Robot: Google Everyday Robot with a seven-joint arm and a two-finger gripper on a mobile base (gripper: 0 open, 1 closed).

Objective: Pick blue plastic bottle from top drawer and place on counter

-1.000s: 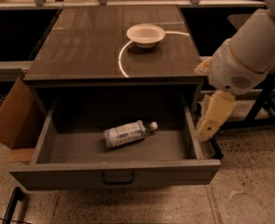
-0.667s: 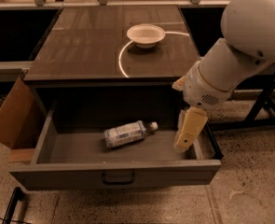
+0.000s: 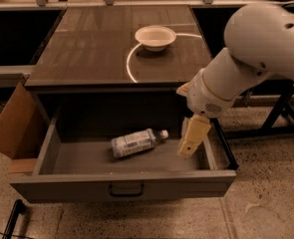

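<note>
I should next grip the middle (image 3: 141, 141) of the blue plastic bottle in the open drawer, leaving its cap free.
The blue plastic bottle (image 3: 136, 142) lies on its side in the middle of the open top drawer (image 3: 121, 185), its cap pointing right. The drawer is pulled out below the dark brown counter (image 3: 91, 54), which carries a thin white curved line. My gripper (image 3: 189, 146) hangs over the right part of the drawer, pointing down, just right of the bottle's cap and apart from it. It holds nothing. The big white arm reaches in from the upper right.
A white bowl (image 3: 155, 37) sits on the counter at the back, on the white line. A cardboard flap (image 3: 9, 126) leans at the drawer's left. A dark metal stand (image 3: 281, 113) is at the right. The floor is speckled stone.
My arm has swung left and down, bringing the gripper from outside the drawer's right edge to over the drawer, close to the bottle's cap. The bottle has not moved.
</note>
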